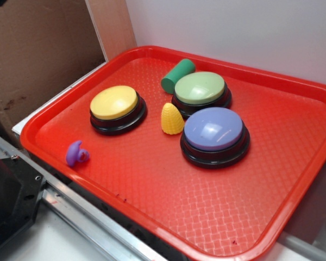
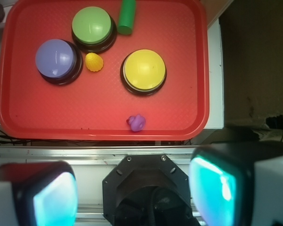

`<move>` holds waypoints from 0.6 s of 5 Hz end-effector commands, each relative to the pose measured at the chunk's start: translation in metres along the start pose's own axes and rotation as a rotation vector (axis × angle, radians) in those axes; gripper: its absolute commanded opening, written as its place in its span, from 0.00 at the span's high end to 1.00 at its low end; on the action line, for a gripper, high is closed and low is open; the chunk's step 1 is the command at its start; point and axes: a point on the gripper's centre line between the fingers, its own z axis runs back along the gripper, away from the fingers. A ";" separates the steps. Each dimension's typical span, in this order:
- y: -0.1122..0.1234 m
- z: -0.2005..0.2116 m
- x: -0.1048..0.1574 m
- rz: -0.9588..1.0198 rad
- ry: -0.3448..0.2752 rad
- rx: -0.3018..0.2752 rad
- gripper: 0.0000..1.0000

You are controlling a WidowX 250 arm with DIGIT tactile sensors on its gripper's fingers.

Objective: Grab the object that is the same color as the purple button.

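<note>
The robot's gripper needs to close on the top of the yellow corn-shaped cone (image 1: 171, 110) (image 2: 93, 61), which stands next to the purple button.
The small purple object (image 1: 76, 154) (image 2: 137, 123), a rounded toy with a curled arm, lies on the red tray (image 1: 168, 217) (image 2: 33, 123) near its edge closest to the robot base. The purple button (image 1: 214, 134) (image 2: 57, 60) sits on a black base across the tray from it. My gripper (image 2: 133, 194) is open, its two fingers wide apart with nothing between them. It hovers high over the robot base, short of the tray and well back from the toy. The gripper does not show in the exterior view.
On the tray also stand a yellow button (image 1: 116, 107) (image 2: 144, 71) and a green button (image 1: 200, 92) (image 2: 93, 27), with a yellow corn-shaped cone (image 1: 171, 119) (image 2: 94, 62) and a green cylinder (image 1: 177, 75) (image 2: 127, 16). The black robot base (image 2: 146, 188) and a metal rail (image 1: 92, 223) lie beside the tray.
</note>
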 end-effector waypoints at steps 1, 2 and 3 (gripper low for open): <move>0.000 0.000 0.000 0.000 0.000 0.000 0.00; -0.001 -0.014 0.011 0.066 -0.032 0.024 0.00; -0.003 -0.031 0.020 0.135 -0.067 0.000 0.00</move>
